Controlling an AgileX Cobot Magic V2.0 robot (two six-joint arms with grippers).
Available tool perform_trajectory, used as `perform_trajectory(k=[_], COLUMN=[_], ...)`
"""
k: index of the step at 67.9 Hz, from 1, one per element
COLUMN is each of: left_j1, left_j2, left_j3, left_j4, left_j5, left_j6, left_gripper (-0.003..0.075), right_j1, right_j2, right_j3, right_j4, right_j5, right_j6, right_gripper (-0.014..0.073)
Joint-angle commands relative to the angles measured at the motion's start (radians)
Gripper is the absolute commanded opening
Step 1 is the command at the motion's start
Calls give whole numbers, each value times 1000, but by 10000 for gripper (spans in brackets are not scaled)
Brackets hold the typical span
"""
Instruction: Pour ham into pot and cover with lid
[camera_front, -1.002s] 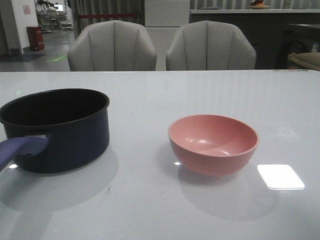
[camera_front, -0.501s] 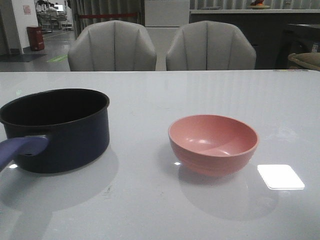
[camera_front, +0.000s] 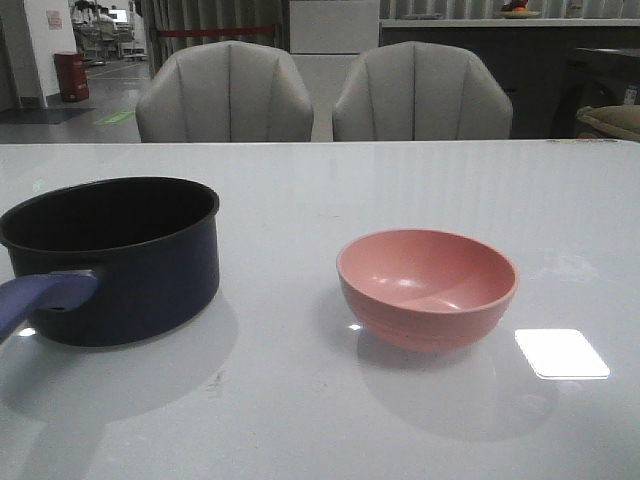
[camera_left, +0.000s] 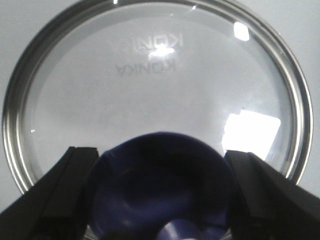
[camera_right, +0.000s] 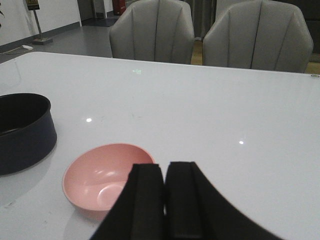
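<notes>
My left gripper is going to let go of the glass lid flat on the dark navy pot's rim (camera_front: 108, 209), closing the pot's black opening. The lid now lies flat on the table.
The dark navy pot (camera_front: 130, 270) stands at the table's left, its blue-purple handle (camera_front: 40, 295) pointing toward me; it also shows in the right wrist view (camera_right: 22, 132). No ham shows in any view; the pot's inner floor is hidden from here. The glass lid (camera_left: 150, 75) with its silver rim lies flat on the white table, seen only in the left wrist view. My left gripper (camera_left: 161, 155) is shut on its blue-purple knob (camera_left: 160, 185), a finger against each side. My right gripper (camera_right: 165, 172) is shut and empty, held back well short of the pink bowl (camera_right: 100, 175).
The pink bowl (camera_front: 427, 287) stands right of centre and looks empty. Two grey chairs (camera_front: 225, 92) (camera_front: 420, 92) stand behind the table's far edge. A bright light patch (camera_front: 562, 353) reflects on the glossy table right of the bowl.
</notes>
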Motion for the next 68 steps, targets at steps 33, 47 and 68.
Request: perform_trajectory(k=[33,47,68], left_j1=[-55,-246,-452], left_j2=[-249,-270,-118], left_j3=[-136,-285,-425], left_j4=[-61,-61,-61], left_j5=[-48,49,179], left_j6=[24,40,42], left_gripper=[351,351,351], right_j1=[-7,-7,-7], right_j2=[6,6,6], right_j3=[-29,-29,-29], right_j4=[-5,-5,-5], right_j5=[-72,-72,-72], right_j6=[-4,-4,-4], right_gripper=[144,144,144])
